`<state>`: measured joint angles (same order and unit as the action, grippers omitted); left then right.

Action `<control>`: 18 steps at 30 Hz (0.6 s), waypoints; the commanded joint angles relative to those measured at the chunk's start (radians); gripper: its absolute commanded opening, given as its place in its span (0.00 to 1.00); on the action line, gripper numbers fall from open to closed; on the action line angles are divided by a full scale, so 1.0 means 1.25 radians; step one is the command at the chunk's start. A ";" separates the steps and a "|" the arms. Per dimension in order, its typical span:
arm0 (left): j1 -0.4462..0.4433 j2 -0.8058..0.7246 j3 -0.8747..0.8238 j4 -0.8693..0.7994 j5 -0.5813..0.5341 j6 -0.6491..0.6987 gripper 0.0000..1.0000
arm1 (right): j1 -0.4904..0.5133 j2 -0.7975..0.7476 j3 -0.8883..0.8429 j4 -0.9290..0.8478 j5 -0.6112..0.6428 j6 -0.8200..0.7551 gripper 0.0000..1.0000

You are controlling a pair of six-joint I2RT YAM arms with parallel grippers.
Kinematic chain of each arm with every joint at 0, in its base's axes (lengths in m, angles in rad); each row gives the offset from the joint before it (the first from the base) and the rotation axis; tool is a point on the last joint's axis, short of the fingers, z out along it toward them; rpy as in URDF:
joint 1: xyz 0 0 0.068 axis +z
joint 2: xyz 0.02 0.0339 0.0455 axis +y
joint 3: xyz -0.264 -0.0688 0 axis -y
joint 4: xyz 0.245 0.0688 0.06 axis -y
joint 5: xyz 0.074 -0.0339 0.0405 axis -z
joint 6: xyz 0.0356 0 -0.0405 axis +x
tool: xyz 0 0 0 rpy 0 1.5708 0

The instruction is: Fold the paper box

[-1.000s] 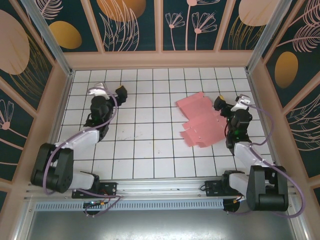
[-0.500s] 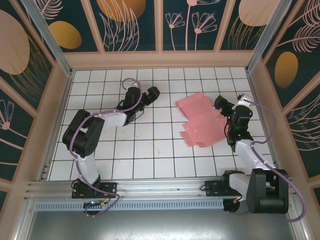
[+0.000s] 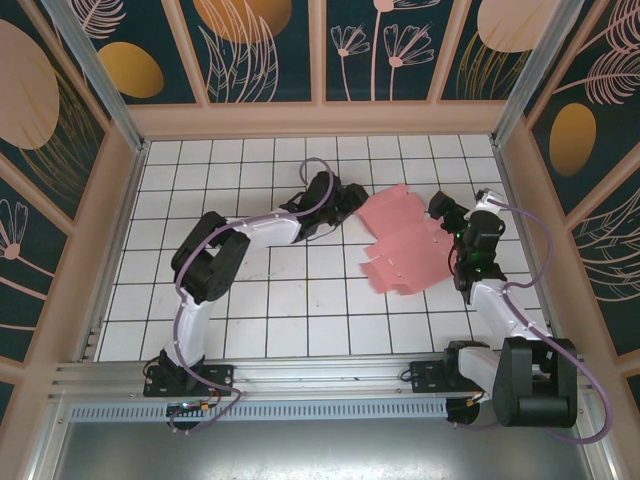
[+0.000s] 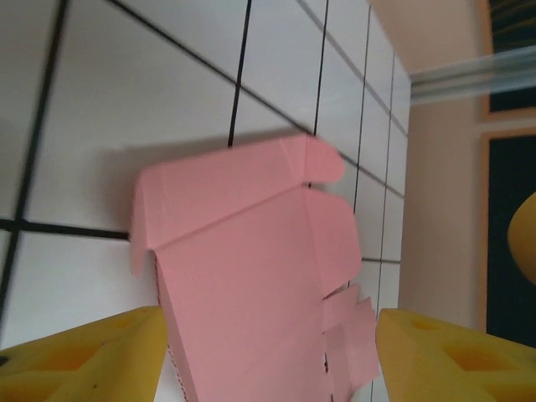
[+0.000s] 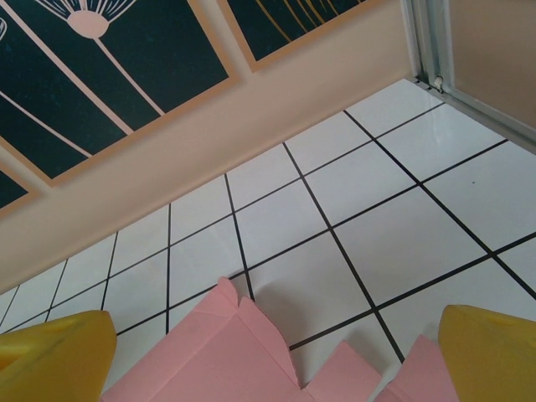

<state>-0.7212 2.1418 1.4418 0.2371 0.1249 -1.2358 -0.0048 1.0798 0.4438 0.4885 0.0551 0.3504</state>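
The paper box lies off the middle, near my right gripper. Next, my left gripper pinches its side edge (image 3: 370, 226) and drags it to the middle first.
The paper box (image 3: 405, 250) is a flat pink cut-out sheet with flaps, lying on the white tiled floor right of centre. My left arm reaches far across, and its gripper (image 3: 348, 198) sits at the sheet's upper left edge. In the left wrist view the sheet (image 4: 251, 276) lies between the two yellow fingers (image 4: 92, 352), which stand apart without touching it; the left gripper (image 4: 270, 318) is open. My right gripper (image 3: 440, 208) hovers at the sheet's upper right edge, open wide. Its wrist view has the sheet's flaps (image 5: 226, 356) low between the spread jaws (image 5: 276, 322).
Peach walls (image 3: 320, 120) with dark flower panels enclose the tiled floor (image 3: 250, 300) on three sides. A metal post (image 5: 431, 50) runs up the right corner. The left half of the floor has open tiles.
My left arm has swung from the left side of the floor across to the sheet's left edge, and its jaws have narrowed somewhat. The right gripper has barely shifted.
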 commanded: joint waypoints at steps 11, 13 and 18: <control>-0.023 0.133 0.150 -0.080 0.074 -0.078 0.45 | -0.018 -0.021 -0.024 -0.008 -0.007 -0.001 0.99; -0.026 0.141 0.158 -0.090 0.076 -0.078 0.45 | -0.021 -0.027 -0.023 -0.012 -0.009 -0.003 0.99; -0.027 0.113 0.132 -0.123 0.039 -0.060 0.55 | -0.030 -0.048 -0.032 -0.020 -0.004 -0.005 0.99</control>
<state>-0.7486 2.3013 1.6104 0.1467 0.1989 -1.3151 -0.0322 1.0481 0.4183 0.4625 0.0517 0.3473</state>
